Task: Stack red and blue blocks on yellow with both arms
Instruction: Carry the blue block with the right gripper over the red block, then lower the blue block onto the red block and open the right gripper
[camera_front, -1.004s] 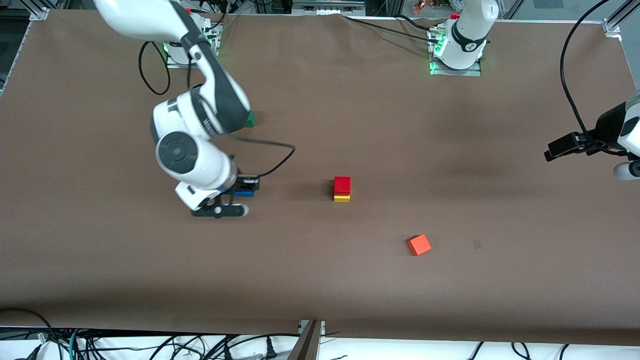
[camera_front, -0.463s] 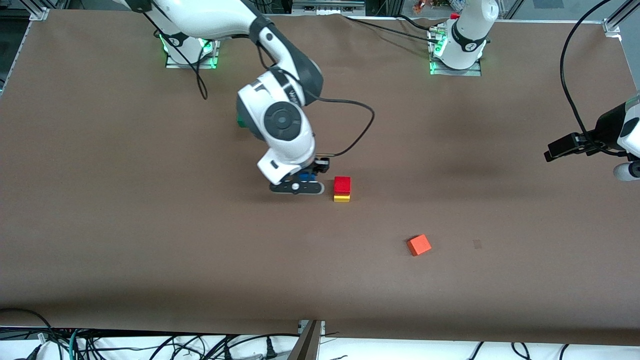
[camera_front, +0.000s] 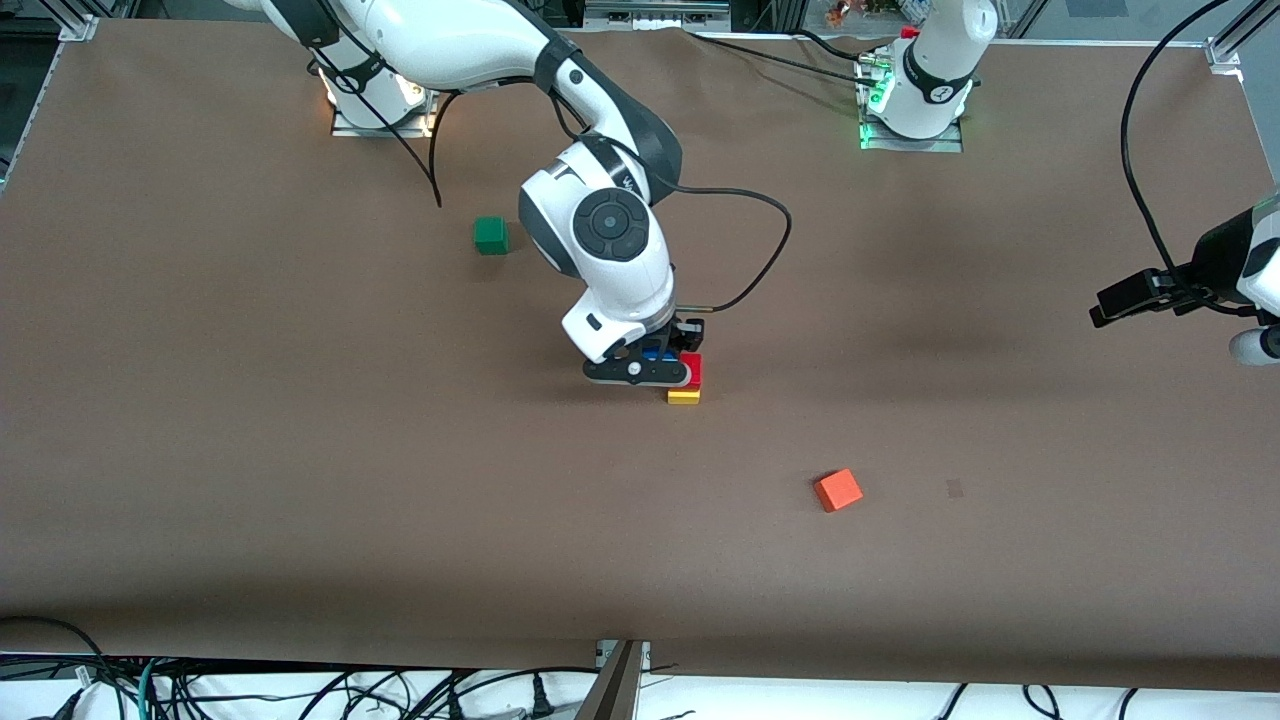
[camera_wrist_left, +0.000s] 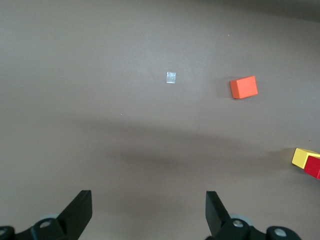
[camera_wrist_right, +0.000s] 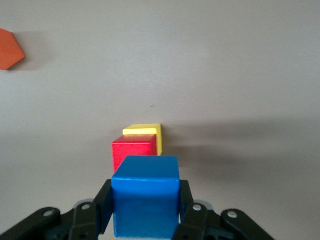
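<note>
The blue block goes on top of the red block (camera_front: 687, 364) (camera_wrist_right: 134, 156) next. My right gripper will let go of it there.
The red block (camera_front: 692, 368) sits on the yellow block (camera_front: 684, 397) in the middle of the table; both also show in the right wrist view, red block (camera_wrist_right: 133, 151) on yellow block (camera_wrist_right: 145, 131). My right gripper (camera_front: 662, 356) is shut on the blue block (camera_wrist_right: 145, 202) and holds it in the air just beside and above the red block, toward the right arm's end. The blue block (camera_front: 654, 353) is mostly hidden by the hand in the front view. My left gripper (camera_wrist_left: 148, 215) is open and empty, waiting at the left arm's end of the table.
An orange cube (camera_front: 838, 490) lies nearer the front camera than the stack, toward the left arm's end. A green cube (camera_front: 490, 235) lies farther from the camera, toward the right arm's end. A small pale square mark (camera_wrist_left: 171, 78) is on the brown table (camera_front: 300, 500).
My right gripper has carried the blue block across the table from the right arm's end up to the red-on-yellow stack, uncovering the green cube. The left arm has not moved.
</note>
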